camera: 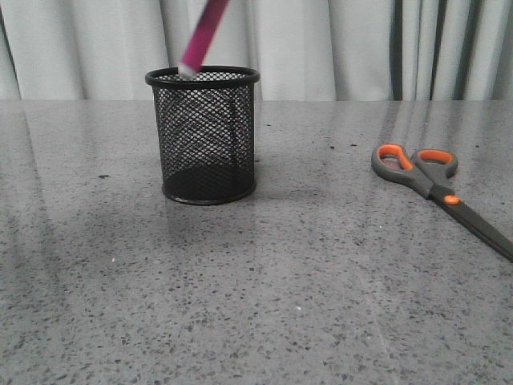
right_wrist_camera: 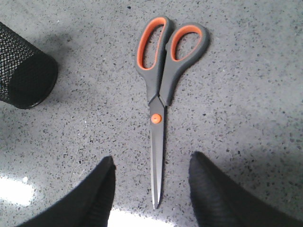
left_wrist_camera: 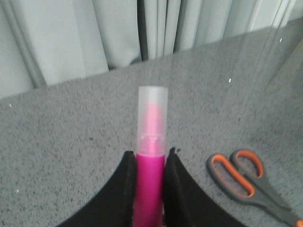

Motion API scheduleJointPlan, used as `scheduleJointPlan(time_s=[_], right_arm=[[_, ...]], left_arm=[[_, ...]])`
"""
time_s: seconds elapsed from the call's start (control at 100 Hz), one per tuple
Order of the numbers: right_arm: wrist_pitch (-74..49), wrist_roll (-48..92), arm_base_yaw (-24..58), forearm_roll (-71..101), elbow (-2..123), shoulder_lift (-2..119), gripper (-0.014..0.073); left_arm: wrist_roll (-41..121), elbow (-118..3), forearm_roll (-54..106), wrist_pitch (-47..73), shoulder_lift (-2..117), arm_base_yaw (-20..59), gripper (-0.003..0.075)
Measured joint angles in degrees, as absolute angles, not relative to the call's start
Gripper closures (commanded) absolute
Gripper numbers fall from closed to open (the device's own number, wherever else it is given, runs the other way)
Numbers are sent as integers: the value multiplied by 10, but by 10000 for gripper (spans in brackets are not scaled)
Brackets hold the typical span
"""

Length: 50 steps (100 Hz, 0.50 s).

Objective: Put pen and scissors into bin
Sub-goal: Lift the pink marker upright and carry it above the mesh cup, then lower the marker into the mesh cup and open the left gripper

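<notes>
The scissors' grey part [camera: 430, 184] [right_wrist_camera: 159, 92] between the finger loops and the orange screw is the next place my right gripper should move to and close.
The magenta pen [camera: 203, 34] hangs tilted, its pale cap end at the rim of the black mesh bin [camera: 207, 136]. In the left wrist view my left gripper [left_wrist_camera: 149, 158] is shut on the pen [left_wrist_camera: 151, 142], the translucent cap sticking out past the fingertips. The gripper itself is out of the front view. The scissors [camera: 437, 183] lie flat on the table at the right, closed, handles toward the back. In the right wrist view my right gripper [right_wrist_camera: 152, 163] hovers open above the scissors [right_wrist_camera: 161, 90], their blade tip between the fingers.
The grey speckled table [camera: 256, 305] stretches across the front view, with pale curtains [camera: 337, 40] behind it. The bin [right_wrist_camera: 21, 71] shows at the edge of the right wrist view, apart from the scissors.
</notes>
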<state>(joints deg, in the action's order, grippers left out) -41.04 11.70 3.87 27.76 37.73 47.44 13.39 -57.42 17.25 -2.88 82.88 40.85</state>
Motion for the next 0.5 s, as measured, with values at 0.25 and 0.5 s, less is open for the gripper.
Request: scheduleJointPlan(time_s=[0.25, 0.5], right_arm=[[-416, 117, 39, 278, 377, 474, 271], [-417, 117, 39, 278, 377, 474, 271]], left_arm=[[134, -574, 174, -31, 854, 409, 740], [134, -574, 174, -34, 854, 409, 737]])
